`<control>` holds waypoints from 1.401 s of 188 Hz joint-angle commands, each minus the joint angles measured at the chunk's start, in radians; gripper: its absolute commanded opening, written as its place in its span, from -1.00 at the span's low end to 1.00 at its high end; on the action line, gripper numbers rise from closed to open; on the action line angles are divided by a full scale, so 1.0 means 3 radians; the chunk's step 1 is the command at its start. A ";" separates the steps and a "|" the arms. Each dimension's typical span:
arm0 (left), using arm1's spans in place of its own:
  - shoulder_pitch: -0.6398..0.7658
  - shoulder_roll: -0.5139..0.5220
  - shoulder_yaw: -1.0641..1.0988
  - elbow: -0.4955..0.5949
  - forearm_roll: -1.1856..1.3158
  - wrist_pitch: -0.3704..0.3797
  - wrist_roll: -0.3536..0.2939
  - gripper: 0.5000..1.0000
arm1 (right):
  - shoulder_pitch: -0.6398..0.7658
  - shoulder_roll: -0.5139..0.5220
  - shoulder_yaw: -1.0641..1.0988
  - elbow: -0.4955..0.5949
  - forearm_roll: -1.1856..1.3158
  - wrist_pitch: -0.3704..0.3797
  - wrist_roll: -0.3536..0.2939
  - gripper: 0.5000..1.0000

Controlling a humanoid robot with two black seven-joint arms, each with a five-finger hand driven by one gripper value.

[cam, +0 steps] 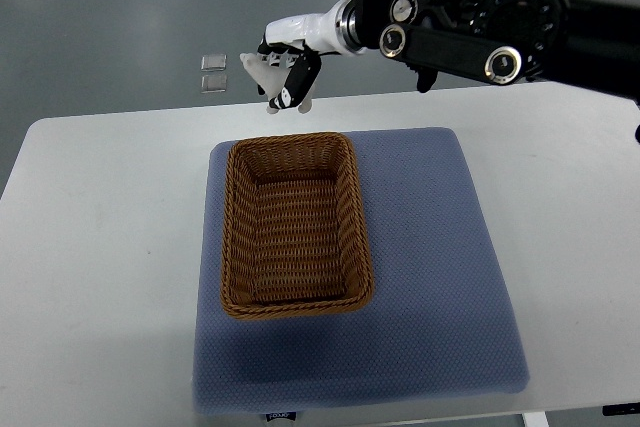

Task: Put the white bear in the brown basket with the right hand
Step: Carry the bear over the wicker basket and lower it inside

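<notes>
I will release the white bear from my right gripper inside the brown basket (314, 184), near its far rim.
The brown wicker basket (296, 224) stands empty on a blue mat (430, 277), left of the mat's middle. My right hand (284, 75), white with black joints, hangs past the table's far edge, just beyond the basket's far rim. Its arm (470, 32) comes in from the upper right. The fingers (262, 72) point down, partly closed, and I see a white plush toy held in them. The toy is a white bear. The left arm is out of sight.
The blue mat lies on a white table (100, 247), with bare tabletop to its left and right. Two small pale squares (213, 72) lie on the grey floor beyond the table, left of the hand.
</notes>
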 commanded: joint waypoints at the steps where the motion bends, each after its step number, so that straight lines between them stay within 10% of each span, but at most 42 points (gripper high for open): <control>1: 0.0000 0.0000 -0.0006 0.0006 0.0000 0.0001 -0.0002 1.00 | -0.0207 0.0242 0.0007 -0.0187 -0.0010 -0.0033 0.0000 -1.00; 201: 0.0010 0.0000 -0.0001 0.0000 0.0000 0.0001 0.0003 1.00 | -0.1113 0.0242 0.0023 -0.0458 -0.0056 -0.0166 0.0000 -0.97; 264: 0.0010 0.0000 0.0004 0.0006 -0.0006 0.0001 0.0003 1.00 | -0.1092 0.0242 0.0048 -0.0453 -0.0056 -0.0181 0.0000 0.32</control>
